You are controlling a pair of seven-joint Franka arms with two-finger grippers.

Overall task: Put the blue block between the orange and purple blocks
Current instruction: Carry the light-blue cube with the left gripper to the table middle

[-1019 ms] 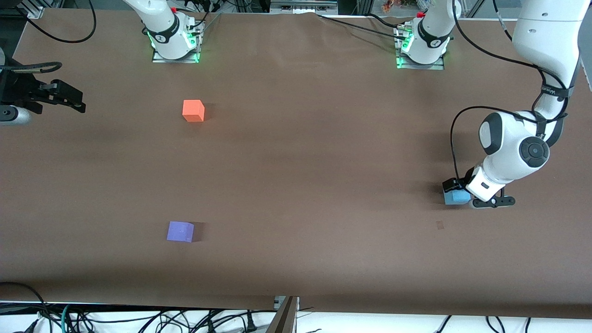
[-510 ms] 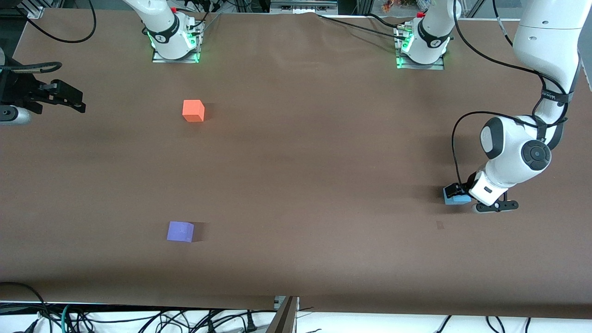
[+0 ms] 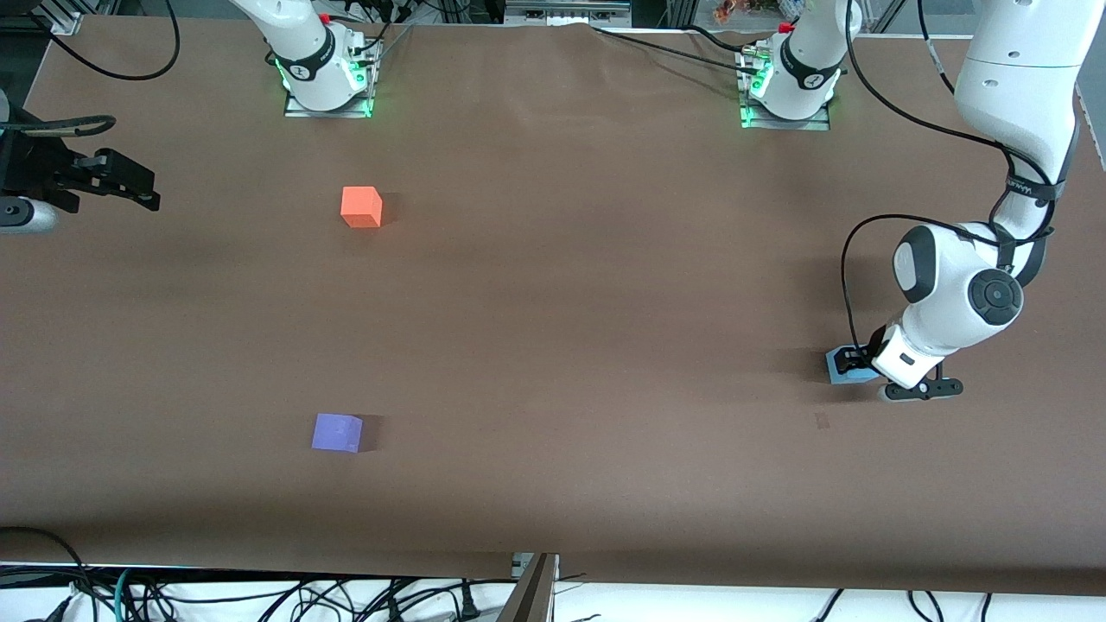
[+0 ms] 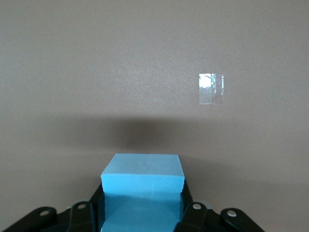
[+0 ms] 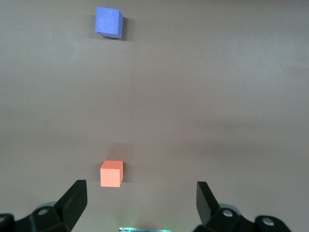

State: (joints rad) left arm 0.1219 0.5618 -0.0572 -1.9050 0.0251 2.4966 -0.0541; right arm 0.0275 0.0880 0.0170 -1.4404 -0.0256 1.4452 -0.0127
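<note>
Next, my left gripper sets the blue block down next to the orange-purple gap, well away from the tape patch point(image 3: 492, 302).
The blue block point(image 3: 841, 366) is clamped between the fingers of my left gripper point(image 3: 855, 367), low over the table at the left arm's end. In the left wrist view the blue block point(image 4: 142, 186) fills the space between the black fingers point(image 4: 189, 212). The orange block point(image 3: 361, 206) sits near the right arm's base. The purple block point(image 3: 337, 432) sits nearer to the front camera, in line with it. Both show in the right wrist view, the orange block point(image 5: 111, 173) and the purple block point(image 5: 108, 21). My right gripper point(image 3: 138, 192) waits open and empty, up at the right arm's end, its fingers point(image 5: 76, 195) wide apart.
A small shiny tape patch point(image 4: 211, 88) lies on the brown table near the blue block and also shows in the front view point(image 3: 822, 421). The arm bases point(image 3: 327, 82) point(image 3: 786, 95) stand along the table's robot edge. Cables point(image 3: 259, 596) hang below the front edge.
My left gripper has come down a little and closed on the blue block. The right arm, the orange block and the purple block have not moved.
</note>
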